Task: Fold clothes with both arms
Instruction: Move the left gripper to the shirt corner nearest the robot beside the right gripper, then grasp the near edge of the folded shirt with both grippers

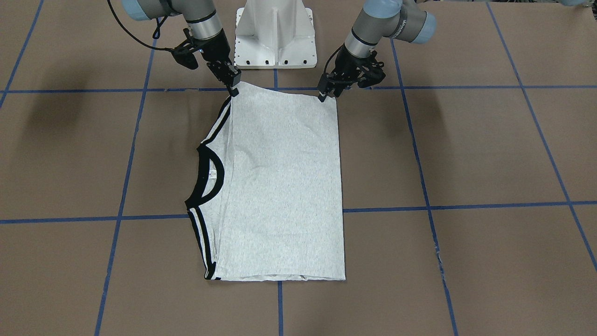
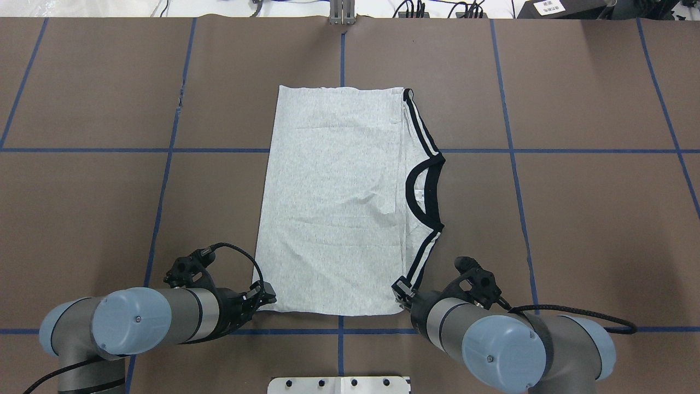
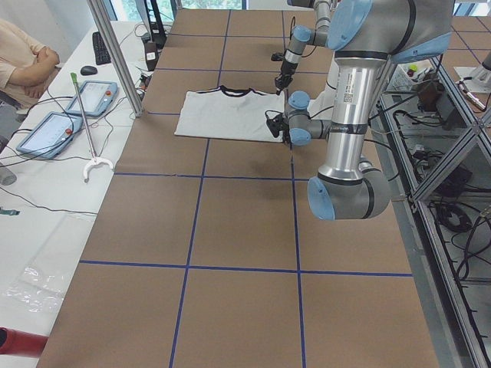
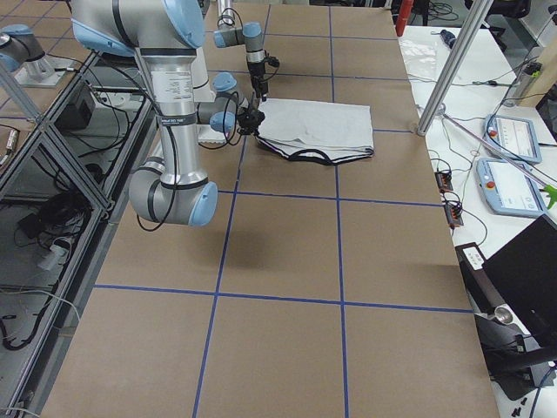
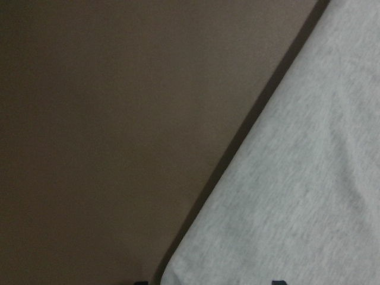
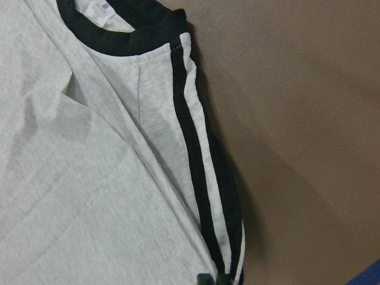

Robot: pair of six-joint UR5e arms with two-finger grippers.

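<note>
The plain corner of the T-shirt is loose between my left gripper's open fingers, so that gripper should close on that corner (image 5: pixel 196 274) before both grippers fold.
The light heather-grey T-shirt (image 1: pixel 284 186) lies flat on the brown table, folded into a long rectangle. Its black collar (image 2: pixel 413 189) and black shoulder stripes (image 6: pixel 196 154) lie along one long side; the cartoon print is hidden. My right gripper (image 1: pixel 234 89) is at the near striped corner (image 2: pixel 401 290). Its fingertips (image 6: pixel 205 279) stand close together on the striped edge, shut on the shirt. My left gripper (image 1: pixel 323 95) is at the other near corner (image 2: pixel 266 298). Its fingertips (image 5: pixel 141 282) show far apart at the frame's bottom edge, open around the shirt's corner (image 5: pixel 178 270).
The white pedestal base (image 1: pixel 275 32) stands just behind the shirt, between the arms. Blue tape lines (image 2: pixel 339 150) grid the brown table. In the exterior left view an operator (image 3: pixel 23 57), tablets (image 3: pixel 92 96) and a grabber stick (image 3: pixel 88 138) are beside the far table edge.
</note>
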